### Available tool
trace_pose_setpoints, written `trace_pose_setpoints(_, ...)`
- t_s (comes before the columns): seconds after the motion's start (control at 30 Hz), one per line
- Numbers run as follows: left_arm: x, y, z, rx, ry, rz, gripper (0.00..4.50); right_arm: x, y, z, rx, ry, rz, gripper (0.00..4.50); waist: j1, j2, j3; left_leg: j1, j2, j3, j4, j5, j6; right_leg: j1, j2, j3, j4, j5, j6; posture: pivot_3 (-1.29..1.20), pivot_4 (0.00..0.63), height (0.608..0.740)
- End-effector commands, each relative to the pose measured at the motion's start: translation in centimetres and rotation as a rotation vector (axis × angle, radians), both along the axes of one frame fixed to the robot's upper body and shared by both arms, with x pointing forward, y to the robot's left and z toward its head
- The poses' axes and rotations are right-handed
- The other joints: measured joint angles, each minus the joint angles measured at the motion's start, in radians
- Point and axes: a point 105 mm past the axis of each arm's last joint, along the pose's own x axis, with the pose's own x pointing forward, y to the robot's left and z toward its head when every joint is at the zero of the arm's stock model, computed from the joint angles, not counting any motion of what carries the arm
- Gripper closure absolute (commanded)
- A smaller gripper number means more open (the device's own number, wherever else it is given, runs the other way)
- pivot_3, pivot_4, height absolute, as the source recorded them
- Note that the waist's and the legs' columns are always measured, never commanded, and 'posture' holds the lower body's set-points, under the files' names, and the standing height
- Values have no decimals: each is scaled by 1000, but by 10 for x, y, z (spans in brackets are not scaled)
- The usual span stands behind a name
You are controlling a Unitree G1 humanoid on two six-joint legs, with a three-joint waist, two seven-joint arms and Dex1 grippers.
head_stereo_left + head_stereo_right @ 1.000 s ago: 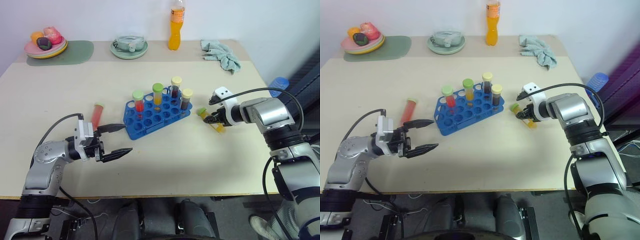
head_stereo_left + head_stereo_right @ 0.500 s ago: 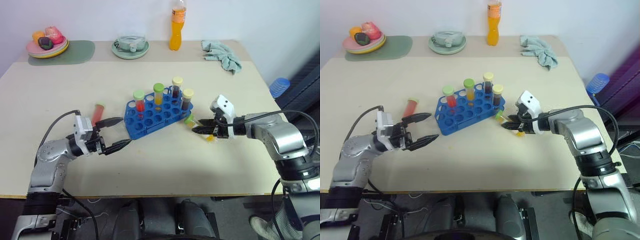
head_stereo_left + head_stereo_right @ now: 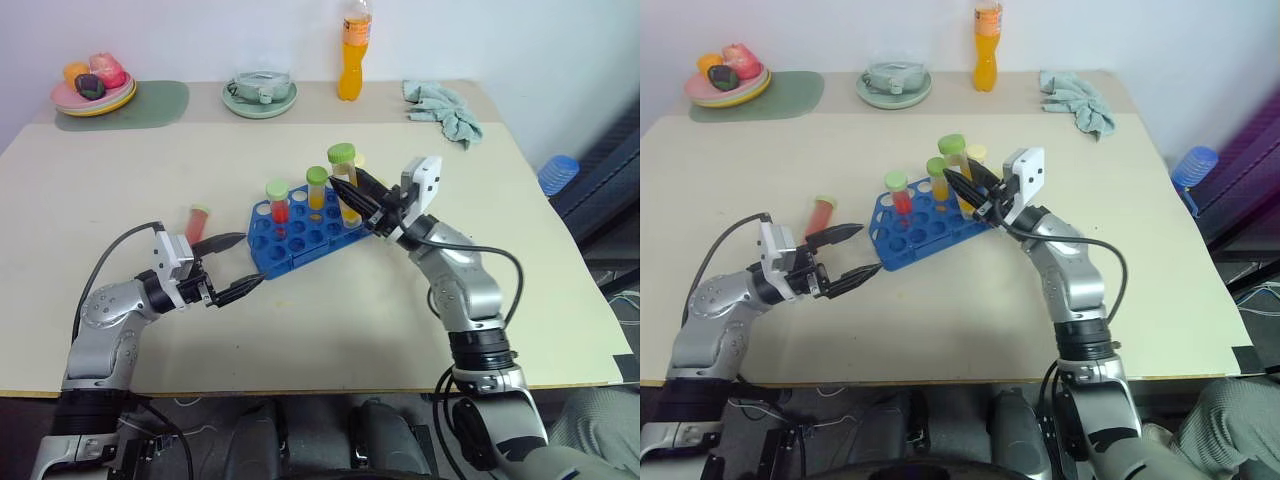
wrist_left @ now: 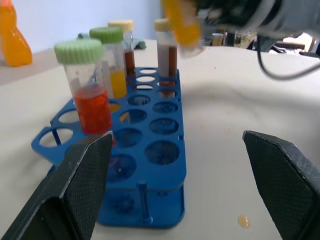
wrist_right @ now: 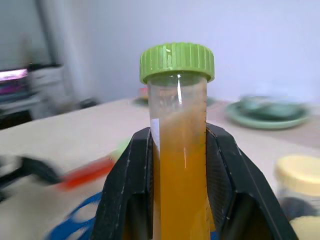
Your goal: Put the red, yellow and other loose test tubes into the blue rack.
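My right gripper needs to place the yellow tube in the blue rack's near row [image 3: 332,231], in front of the yellow-filled one.
The blue rack [image 3: 290,250] stands mid-table with several capped tubes upright in it, among them a red-filled one [image 3: 277,201] and a yellow-filled one [image 3: 317,188]. My right gripper [image 3: 347,190] is shut on a yellow test tube [image 5: 180,150] with a green cap, holding it nearly upright just above the rack's far right corner. A red test tube [image 3: 195,222] lies on the table left of the rack. My left gripper [image 3: 250,262] is open and level at the rack's near left end, and the rack [image 4: 160,150] lies just beyond its fingertips [image 4: 75,190].
Along the back edge are an orange drink bottle [image 3: 352,55], a green plate with a cup [image 3: 260,96], a plate of fruit [image 3: 92,88] on a green mat and a teal cloth [image 3: 445,110]. A blue-capped container [image 3: 557,172] sits beyond the right table edge.
My right gripper lifted the yellow tube off the table right of the rack, swung it left and up, and turned it upright over the rack. The left gripper stayed almost still.
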Motion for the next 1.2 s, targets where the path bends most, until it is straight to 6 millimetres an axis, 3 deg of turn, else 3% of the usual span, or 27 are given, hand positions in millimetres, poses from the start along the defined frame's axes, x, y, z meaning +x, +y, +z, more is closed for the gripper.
trace_pose_setpoints(0.03, -3, -2, 15, -1, -31, -1, 238, 4, 0, 9, 49, -124, -79, 3735, -1, 0, 0, 0, 0, 0, 0, 0, 0, 0, 0, 0, 0, 0, 0, 0, 150, 740)
trace_pose_setpoints(0.37, -4, -2, 25, 4, -24, 10, 238, 6, 11, -18, 127, -158, -80, 3735, -4, 0, 0, 0, 0, 0, 0, 0, -1, 0, 0, 0, 1, 0, 0, 0, 150, 740)
trace_pose_setpoints(0.93, -10, 6, 21, 16, -6, 22, 238, 11, 21, -54, 83, -97, -66, 3735, -5, 1, 0, 2, 0, -2, 0, 1, -1, 1, 0, 0, 1, 0, 0, 0, 150, 740)
trace_pose_setpoints(1.2, -12, 7, 23, 20, -9, 23, 238, 8, 29, -54, 72, -116, -46, 3735, -5, 1, 0, 4, 0, -2, 0, 1, -1, 3, 0, 1, 1, 0, 0, 0, 150, 740)
